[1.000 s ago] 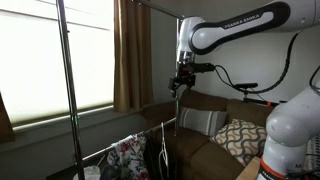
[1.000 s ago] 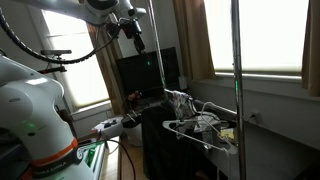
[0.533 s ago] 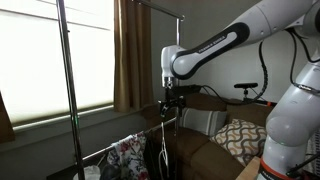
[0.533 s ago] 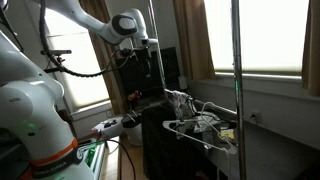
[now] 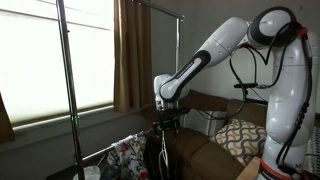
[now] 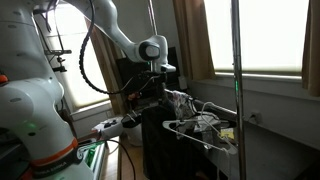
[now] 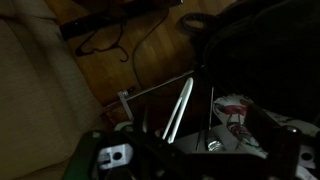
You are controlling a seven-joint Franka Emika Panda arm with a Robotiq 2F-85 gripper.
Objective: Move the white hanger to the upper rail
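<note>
The white hanger's thin arm [image 5: 163, 150] [image 7: 180, 108] is beside the floral garment. Next, I will lower my gripper to it and close my fingers there.
The white hanger [image 5: 162, 150] hangs from the lower bar of the rack, and its thin white arm shows in the dark wrist view [image 7: 181, 104]. It also shows in an exterior view [image 6: 192, 128]. My gripper [image 5: 166, 120] is down at the lower bar, just above the hanger's hook. In the wrist view the gripper [image 7: 190, 150] has dark fingers spread either side of the hanger arm and grips nothing. It shows too in an exterior view [image 6: 160, 86]. The upper rail [image 5: 156, 9] runs across the rack top, far above.
A floral garment [image 5: 128, 152] hangs on the lower bar beside the hanger and also shows in the wrist view [image 7: 236, 110]. Vertical rack poles [image 5: 66, 80] [image 6: 237, 80] stand tall. A brown curtain [image 5: 130, 50], a sofa with a patterned cushion [image 5: 240, 135], and cables on the floor [image 7: 110, 45] are around.
The arm has come down from about curtain height to the lower bar, with the gripper now just above the hanger. The hanger and garment have not moved.
</note>
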